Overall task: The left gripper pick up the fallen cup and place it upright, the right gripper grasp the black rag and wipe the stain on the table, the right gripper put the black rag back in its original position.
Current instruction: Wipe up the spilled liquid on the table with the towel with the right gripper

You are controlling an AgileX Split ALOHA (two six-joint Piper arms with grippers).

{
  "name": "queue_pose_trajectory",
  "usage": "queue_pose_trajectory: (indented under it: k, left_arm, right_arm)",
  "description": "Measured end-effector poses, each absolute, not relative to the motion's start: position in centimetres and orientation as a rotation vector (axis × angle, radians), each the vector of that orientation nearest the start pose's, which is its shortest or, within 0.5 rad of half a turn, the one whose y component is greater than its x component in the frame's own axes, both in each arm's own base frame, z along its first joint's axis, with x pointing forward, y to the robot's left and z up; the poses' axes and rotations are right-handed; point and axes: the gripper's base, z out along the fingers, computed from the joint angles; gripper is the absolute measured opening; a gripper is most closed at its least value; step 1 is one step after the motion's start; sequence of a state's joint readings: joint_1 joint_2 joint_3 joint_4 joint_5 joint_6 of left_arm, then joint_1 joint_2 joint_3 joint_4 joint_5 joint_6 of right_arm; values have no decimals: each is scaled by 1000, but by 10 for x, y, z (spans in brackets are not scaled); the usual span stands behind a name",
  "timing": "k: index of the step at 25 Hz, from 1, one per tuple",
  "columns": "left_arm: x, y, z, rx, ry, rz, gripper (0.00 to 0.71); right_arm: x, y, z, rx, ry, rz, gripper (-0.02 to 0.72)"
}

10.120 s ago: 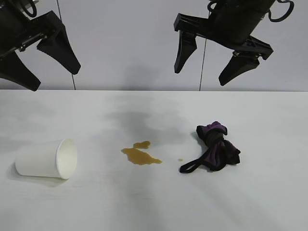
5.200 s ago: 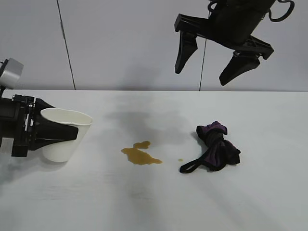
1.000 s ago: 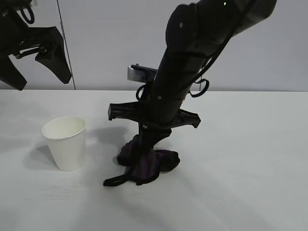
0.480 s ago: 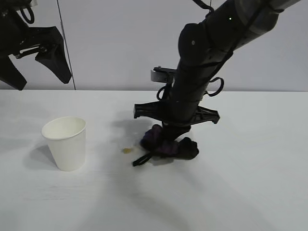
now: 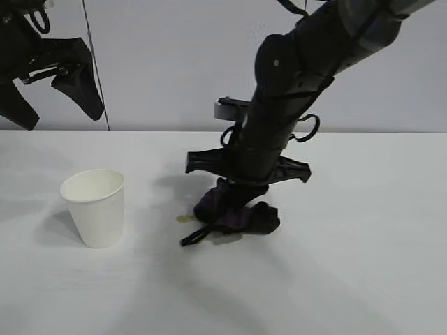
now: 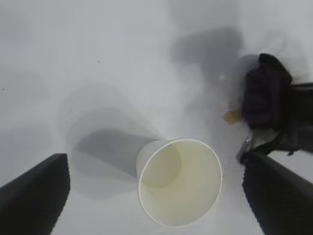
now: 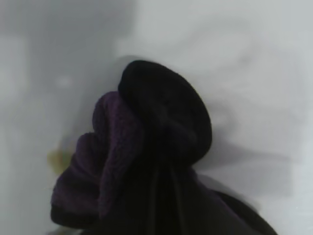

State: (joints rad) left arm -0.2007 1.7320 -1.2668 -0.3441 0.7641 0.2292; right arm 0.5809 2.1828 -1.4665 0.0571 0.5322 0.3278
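Note:
Next, my right gripper should wipe up the rest of the yellow stain and only then release the black rag on the bare table (image 5: 290, 225) (image 7: 266, 203), farther away from the white paper cup.
The white paper cup (image 5: 96, 207) stands upright on the table (image 5: 363, 279) at the left; it also shows in the left wrist view (image 6: 178, 186). My left gripper (image 5: 49, 87) hangs open and empty high above it. My right gripper (image 5: 234, 195) is shut on the black rag (image 5: 234, 213) and presses it on the table at the centre. The rag covers the lower middle of the right wrist view (image 7: 142, 166), with table around it. A small amber remnant of the stain (image 5: 184, 218) shows at the rag's left edge, and in the left wrist view (image 6: 232, 116) and the right wrist view (image 7: 57, 160).
The rag's thin black loop (image 5: 194, 236) trails toward the front left. The right arm (image 5: 293, 91) leans over the table's middle from the upper right. A grey wall stands behind the table.
My right gripper has slid the rag a little to the left, back over the stain, after a sweep to the right. The cup and left gripper have not moved during the wiping.

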Motion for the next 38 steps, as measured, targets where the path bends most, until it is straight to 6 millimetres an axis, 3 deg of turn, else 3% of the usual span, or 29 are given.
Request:
queue_pose_trajectory:
  k: [3, 7, 14, 23, 30, 38]
  left_arm:
    - [352, -93, 244, 312, 2670, -384, 693]
    - [352, -93, 244, 312, 2669, -384, 693]
    - [352, -93, 244, 312, 2669, -384, 693]
    - [352, -93, 244, 312, 2669, -384, 693]
    - [353, -93, 245, 313, 2668, -384, 693]
    - [352, -93, 245, 313, 2672, -386, 693]
  right_arm:
    - [359, 265, 117, -346, 2761, 326, 10]
    - [357, 272, 115, -358, 2741, 344, 9]
    - [391, 267, 111, -280, 2760, 341, 9]
    - [407, 241, 115, -267, 2820, 262, 9]
    - [393, 223, 126, -351, 2834, 147, 9]
    - [373, 165, 121, -209, 2868, 113, 9]
